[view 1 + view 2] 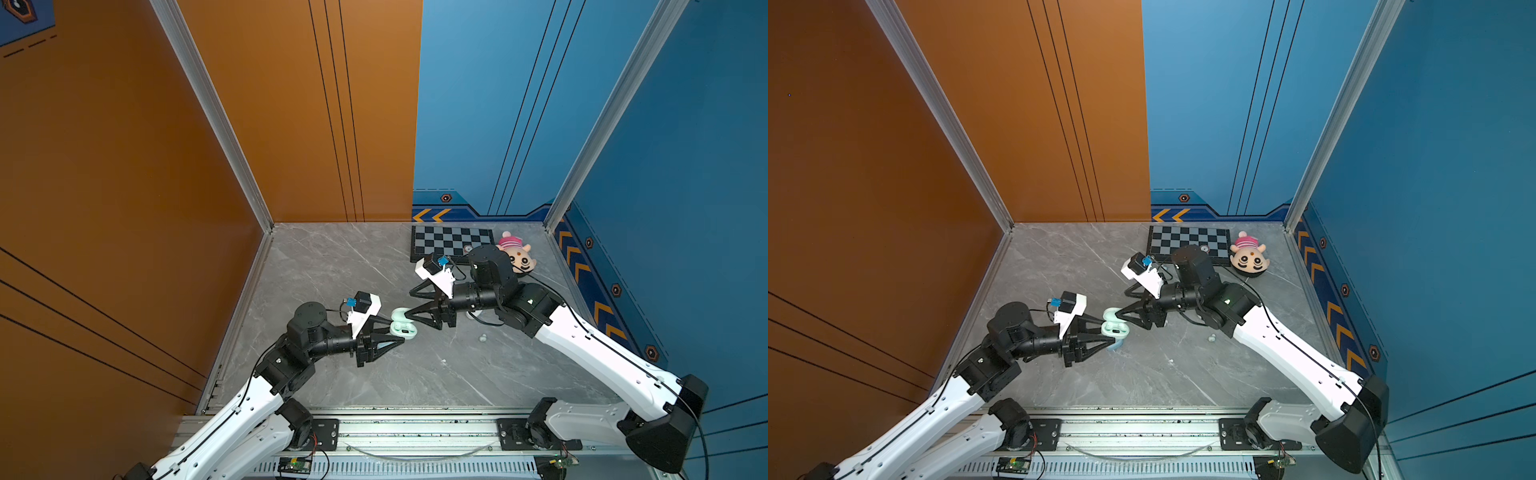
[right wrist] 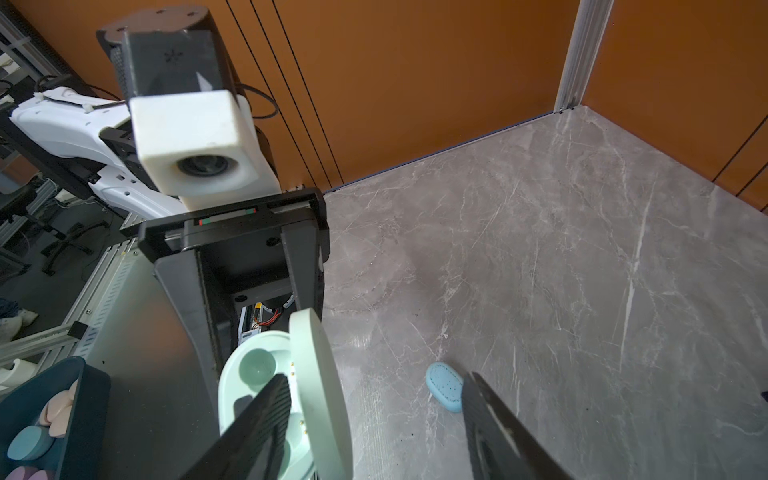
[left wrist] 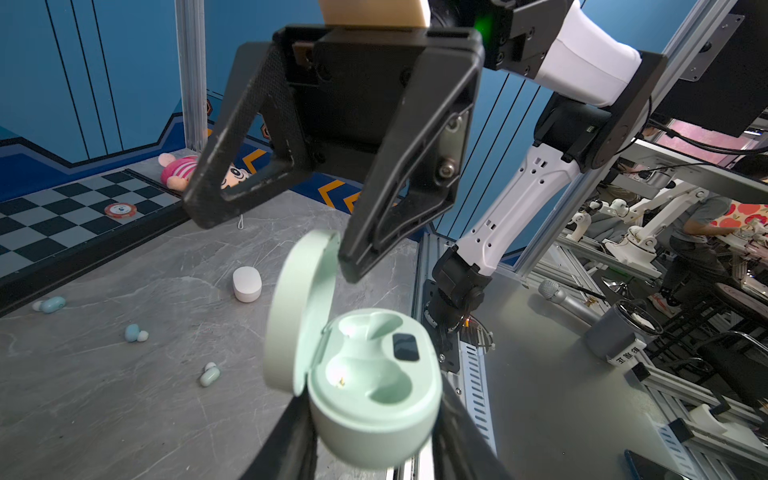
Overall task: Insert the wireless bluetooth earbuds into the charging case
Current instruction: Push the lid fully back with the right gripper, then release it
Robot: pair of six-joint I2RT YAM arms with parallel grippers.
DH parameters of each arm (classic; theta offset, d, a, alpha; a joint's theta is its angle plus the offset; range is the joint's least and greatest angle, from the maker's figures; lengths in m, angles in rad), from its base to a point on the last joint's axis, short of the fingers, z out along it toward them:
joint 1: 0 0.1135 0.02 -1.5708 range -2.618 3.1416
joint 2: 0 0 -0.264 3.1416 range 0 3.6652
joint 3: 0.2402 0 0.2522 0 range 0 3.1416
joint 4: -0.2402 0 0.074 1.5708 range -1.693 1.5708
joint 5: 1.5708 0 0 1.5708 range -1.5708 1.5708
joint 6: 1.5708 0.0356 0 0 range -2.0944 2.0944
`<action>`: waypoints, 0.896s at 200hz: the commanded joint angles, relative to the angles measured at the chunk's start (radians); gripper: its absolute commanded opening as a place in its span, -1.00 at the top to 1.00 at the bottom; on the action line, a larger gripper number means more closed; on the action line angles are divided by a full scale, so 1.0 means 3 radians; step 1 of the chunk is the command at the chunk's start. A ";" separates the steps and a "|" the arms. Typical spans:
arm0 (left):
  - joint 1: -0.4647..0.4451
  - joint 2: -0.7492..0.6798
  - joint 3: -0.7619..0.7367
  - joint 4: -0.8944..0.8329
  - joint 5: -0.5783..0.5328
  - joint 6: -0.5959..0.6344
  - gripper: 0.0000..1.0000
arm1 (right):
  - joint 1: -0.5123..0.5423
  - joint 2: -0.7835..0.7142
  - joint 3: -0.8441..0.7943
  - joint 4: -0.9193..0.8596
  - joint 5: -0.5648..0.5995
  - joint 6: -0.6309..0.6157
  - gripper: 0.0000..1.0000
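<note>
Next, my right gripper steadies the lid while my left gripper takes the lid (image 3: 297,324), since my left gripper is holding the charging case by its base beside the wells.
A mint green charging case (image 3: 374,386) hangs above the table with my left gripper (image 3: 374,436) shut on its base. Its lid (image 3: 303,307) stands open, and both wells are empty. Both top views show the case (image 1: 402,328) (image 1: 1115,328) between the two arms. My right gripper (image 1: 408,303) (image 2: 376,376) is open with nothing gripped. The lid (image 2: 320,395) stands between its fingers, one fingertip (image 3: 353,270) close beside it. Loose earbuds lie on the table: one mint (image 3: 210,376), one pale blue (image 3: 135,332) and another pale blue (image 3: 52,304).
A white closed case (image 3: 247,283) and a blue closed case (image 2: 444,386) lie on the grey marble table (image 1: 332,270). At the back right are a checkerboard (image 1: 451,241) carrying a red chip (image 3: 120,209), and a plush toy (image 1: 517,253). Orange and blue walls enclose the table.
</note>
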State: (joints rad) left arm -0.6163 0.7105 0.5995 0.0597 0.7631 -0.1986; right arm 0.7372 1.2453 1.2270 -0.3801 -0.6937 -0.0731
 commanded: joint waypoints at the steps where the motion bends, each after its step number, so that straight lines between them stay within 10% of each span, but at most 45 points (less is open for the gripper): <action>1: -0.0034 -0.0026 0.0111 0.0067 0.0049 -0.0008 0.80 | -0.0012 -0.0092 -0.0077 0.0089 0.0098 0.0026 -0.31; 129: -0.0045 0.0032 0.0190 0.0066 -0.0089 -0.0108 0.72 | 0.0011 -0.0221 -0.0193 0.0150 0.0014 -0.0090 0.81; 179: -0.0046 -0.0046 0.0150 0.0066 -0.0384 -0.0218 -0.62 | 0.0020 -0.0318 -0.0240 0.0275 0.0230 -0.0141 1.00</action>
State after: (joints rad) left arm -0.6231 0.7189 0.6239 0.0616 0.7017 -0.2501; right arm 0.7429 1.1877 1.1660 -0.3458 -0.6704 -0.0963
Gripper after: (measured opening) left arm 0.726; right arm 0.093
